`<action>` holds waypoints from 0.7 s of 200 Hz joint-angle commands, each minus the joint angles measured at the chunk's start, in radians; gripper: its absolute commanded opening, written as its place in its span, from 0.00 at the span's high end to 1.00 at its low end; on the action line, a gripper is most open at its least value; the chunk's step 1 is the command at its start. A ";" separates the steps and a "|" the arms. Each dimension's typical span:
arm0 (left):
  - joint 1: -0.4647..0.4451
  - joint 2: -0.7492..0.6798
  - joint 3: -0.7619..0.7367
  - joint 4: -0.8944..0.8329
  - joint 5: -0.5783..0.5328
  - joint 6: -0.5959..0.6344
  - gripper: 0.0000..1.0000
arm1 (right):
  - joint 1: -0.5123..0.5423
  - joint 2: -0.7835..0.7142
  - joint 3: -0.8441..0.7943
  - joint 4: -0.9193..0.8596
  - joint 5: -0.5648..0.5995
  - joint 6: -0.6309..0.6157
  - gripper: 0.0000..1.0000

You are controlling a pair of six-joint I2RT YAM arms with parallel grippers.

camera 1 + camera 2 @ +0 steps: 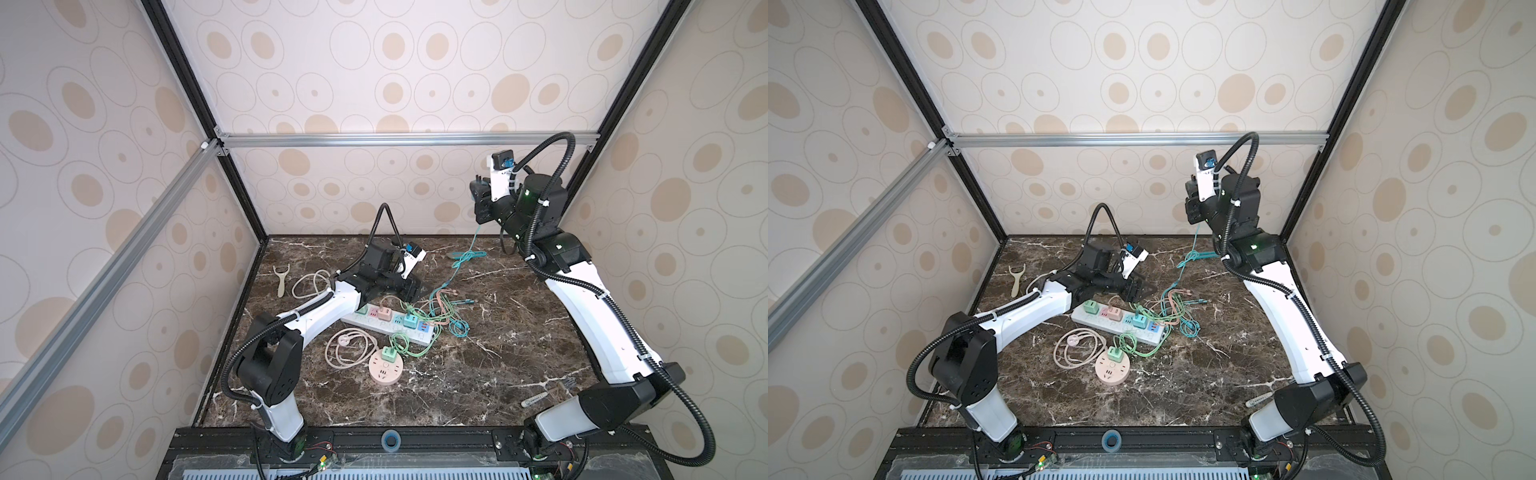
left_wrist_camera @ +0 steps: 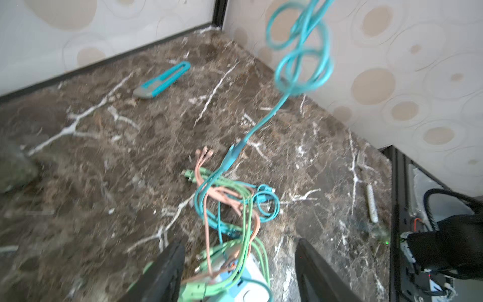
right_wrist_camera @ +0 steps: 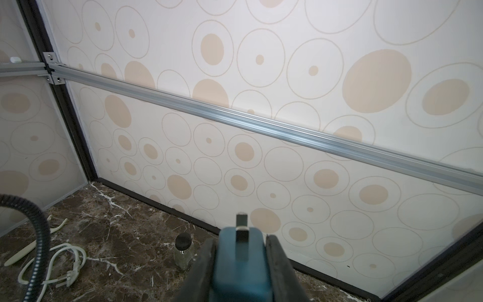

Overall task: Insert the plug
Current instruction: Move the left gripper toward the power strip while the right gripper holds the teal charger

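Observation:
Next, I close my left gripper on the looped part of the green cord (image 1: pixel 406 305) (image 2: pixel 188 291), above the power strip between the pink and teal adapters.
My right gripper (image 1: pixel 478 195) is raised high near the back wall, shut on a dark teal plug (image 3: pixel 240 261) whose metal prong points at the wall. Its teal cable (image 1: pixel 471 249) hangs down to the marble table and into a tangle of green, pink and teal cords (image 1: pixel 440 309). A white power strip (image 1: pixel 357 322) lies mid-table with green, pink and teal adapters in it. My left gripper (image 1: pixel 409 293) hovers well above the strip (image 2: pixel 251 285), jaws open and empty, the cords and strip below its fingers (image 2: pixel 170 264).
A round pink socket (image 1: pixel 386 371) with a green adapter (image 1: pixel 388 354) and a coiled pink cord (image 1: pixel 349 345) lie in front of the strip. A peeler (image 1: pixel 281 280) and white cable (image 1: pixel 309 282) sit at the left, a teal cutter (image 2: pixel 163 79) at the back, a metal file (image 1: pixel 536 400) front right, a small jar (image 3: pixel 184 248) by the back wall.

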 commanded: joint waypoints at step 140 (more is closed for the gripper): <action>0.003 0.314 0.528 -0.647 -0.313 0.186 0.34 | -0.006 -0.072 -0.041 0.041 -0.052 -0.031 0.87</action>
